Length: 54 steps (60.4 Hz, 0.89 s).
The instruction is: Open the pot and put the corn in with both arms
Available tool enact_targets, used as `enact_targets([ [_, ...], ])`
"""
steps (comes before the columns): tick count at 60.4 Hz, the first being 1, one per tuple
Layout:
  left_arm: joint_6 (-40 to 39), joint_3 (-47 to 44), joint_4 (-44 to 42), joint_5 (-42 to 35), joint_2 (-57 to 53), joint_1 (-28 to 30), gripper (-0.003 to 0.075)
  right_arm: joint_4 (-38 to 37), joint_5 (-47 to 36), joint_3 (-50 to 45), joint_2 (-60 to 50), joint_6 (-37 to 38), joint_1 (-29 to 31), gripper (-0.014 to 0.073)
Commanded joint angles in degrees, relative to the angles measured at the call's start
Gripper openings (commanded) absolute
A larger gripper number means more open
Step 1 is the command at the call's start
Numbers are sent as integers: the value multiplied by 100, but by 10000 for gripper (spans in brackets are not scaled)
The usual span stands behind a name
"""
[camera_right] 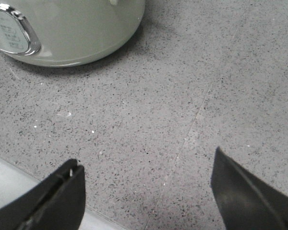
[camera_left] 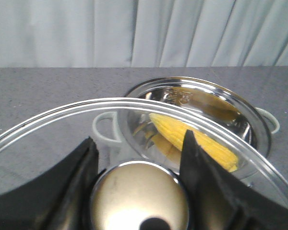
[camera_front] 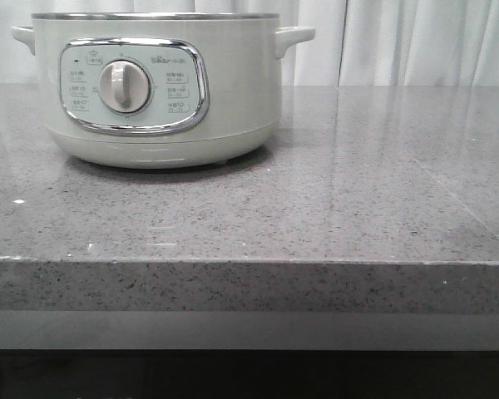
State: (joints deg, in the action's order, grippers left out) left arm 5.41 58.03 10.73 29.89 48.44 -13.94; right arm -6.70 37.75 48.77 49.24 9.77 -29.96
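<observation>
The glass lid, now held above and beside the pot, will be let go by my left gripper on the steel rim of the pale grey-green pot [camera_front: 154, 12] [camera_left: 195, 125], over the corn.
The pale grey-green pot [camera_front: 158, 91] stands at the back left of the counter with no lid on it. In the left wrist view the pot's steel rim [camera_left: 252, 115] is open, and the yellow corn [camera_left: 182, 136] lies inside it. My left gripper [camera_left: 138, 139] is shut on the round metal knob [camera_left: 139, 196] of a glass lid [camera_left: 110, 102] and holds the lid above and beside the pot. My right gripper [camera_right: 146, 160] is open and empty over the bare counter, with the pot [camera_right: 72, 28] ahead of it. Neither gripper shows in the front view.
The grey speckled counter [camera_front: 358, 191] stretches to the right of the pot and ends at a front edge [camera_front: 249, 262]. White curtains [camera_front: 416, 41] hang behind it. The counter's edge also shows by my right gripper's finger [camera_right: 19, 184].
</observation>
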Motion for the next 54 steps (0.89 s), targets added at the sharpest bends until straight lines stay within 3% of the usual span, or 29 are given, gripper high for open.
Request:
enact_targets([
  [1,63,503,188,-996,309,-331,241,-14,-358,147,-26,-53,35,561],
  [21,63,1529,49,-1557,1960,-1182,241,-14,-358,147,-26,-53,35,561],
  [54,63,2937,-298,-1764,3809,-1244,241,-14,-358,147,-26,-53,35,561],
])
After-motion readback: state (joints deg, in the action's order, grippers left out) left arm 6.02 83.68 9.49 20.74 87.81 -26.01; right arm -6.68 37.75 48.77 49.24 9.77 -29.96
